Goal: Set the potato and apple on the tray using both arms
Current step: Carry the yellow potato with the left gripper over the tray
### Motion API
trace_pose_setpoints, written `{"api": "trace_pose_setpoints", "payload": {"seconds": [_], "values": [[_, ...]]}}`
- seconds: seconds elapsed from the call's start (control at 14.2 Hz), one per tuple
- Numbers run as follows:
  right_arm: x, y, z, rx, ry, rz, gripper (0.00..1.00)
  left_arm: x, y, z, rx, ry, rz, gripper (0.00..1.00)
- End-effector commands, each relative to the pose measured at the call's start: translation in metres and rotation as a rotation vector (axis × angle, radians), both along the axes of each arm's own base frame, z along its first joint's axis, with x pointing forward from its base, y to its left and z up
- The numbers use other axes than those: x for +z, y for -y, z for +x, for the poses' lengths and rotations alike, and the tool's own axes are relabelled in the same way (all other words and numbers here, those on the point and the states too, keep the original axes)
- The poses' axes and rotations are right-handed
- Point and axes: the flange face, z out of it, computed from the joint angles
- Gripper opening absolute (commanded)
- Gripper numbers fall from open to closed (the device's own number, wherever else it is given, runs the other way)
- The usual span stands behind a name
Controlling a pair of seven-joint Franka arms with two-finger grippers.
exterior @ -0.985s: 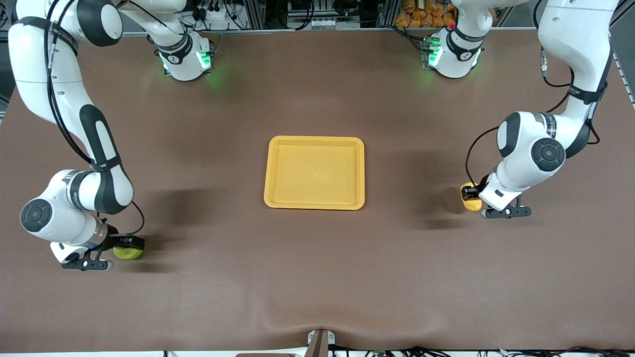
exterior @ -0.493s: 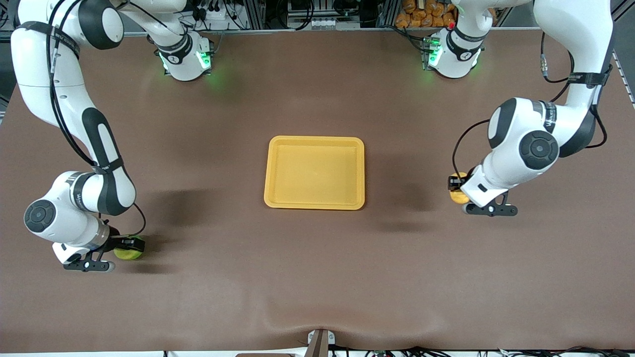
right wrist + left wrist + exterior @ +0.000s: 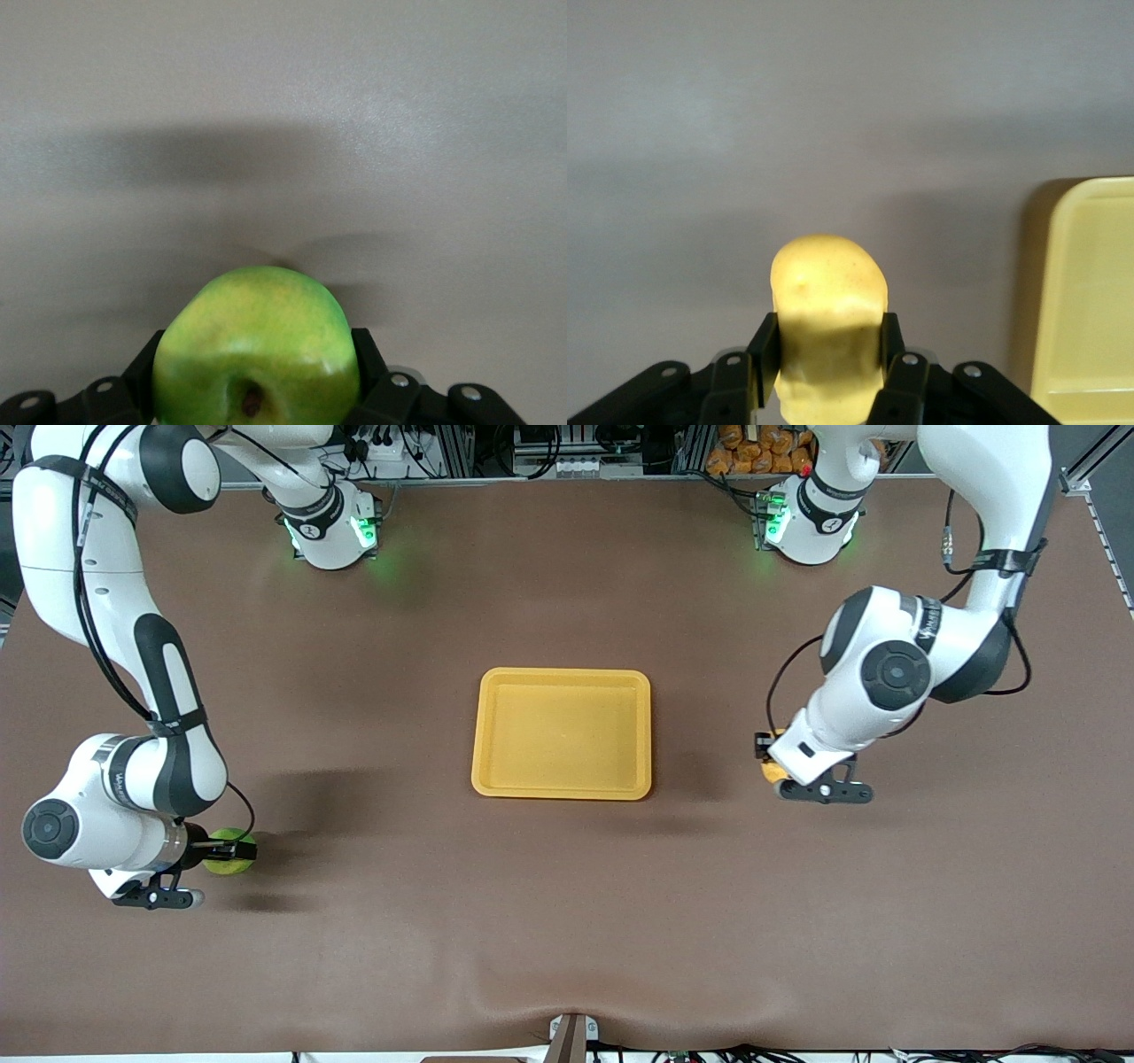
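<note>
The robot's left gripper should release the potato, now held over the bare mat, inside the tray (image 3: 625, 737) (image 3: 1084, 323), close along the tray's short rim that faces the left arm.
The yellow-orange tray (image 3: 562, 674) lies in the middle of the table with nothing in it. My left gripper (image 3: 769, 760) is shut on the potato (image 3: 774, 769), an oblong yellow lump, and holds it over the bare mat between the tray and the left arm's end of the table. In the left wrist view the potato (image 3: 828, 297) sticks out between the fingers (image 3: 764, 347), and the tray's corner (image 3: 1090, 301) shows beside it. My right gripper (image 3: 232, 852) is shut on the green apple (image 3: 223, 839), just above the mat near the right arm's end. The apple (image 3: 257, 341) shows at the bottom middle of the right wrist view, stem dimple toward the camera.
The brown mat (image 3: 567, 921) runs bare around the tray on all sides. Both arm bases (image 3: 332, 527) glow green along the table's back edge. A small mount (image 3: 567, 1036) sits at the front edge.
My left arm has carried the potato sideways toward the tray. My right gripper closed on the apple and raised it slightly off the mat.
</note>
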Motion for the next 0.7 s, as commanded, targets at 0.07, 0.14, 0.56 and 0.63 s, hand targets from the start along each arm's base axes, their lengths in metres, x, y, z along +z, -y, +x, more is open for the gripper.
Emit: {"api": "trace_pose_setpoints", "payload": {"seconds": [0.07,0.14,0.56,0.63], "values": [[0.008,0.004,0.004,-0.015,0.0,0.002,0.0,-0.003,0.064,-0.009,0.021,0.004,0.012,0.09],[0.01,0.001,0.004,-0.018,-0.001,0.009,0.0,-0.006,0.074,-0.012,0.008,0.002,0.011,0.09],[0.033,-0.034,-0.003,0.019,-0.098,0.03,0.0,-0.039,0.159,-0.033,0.063,-0.021,0.011,0.08],[0.04,-0.043,-0.005,0.032,-0.12,0.028,0.0,-0.048,0.172,-0.04,0.076,-0.031,0.014,0.07]]}}
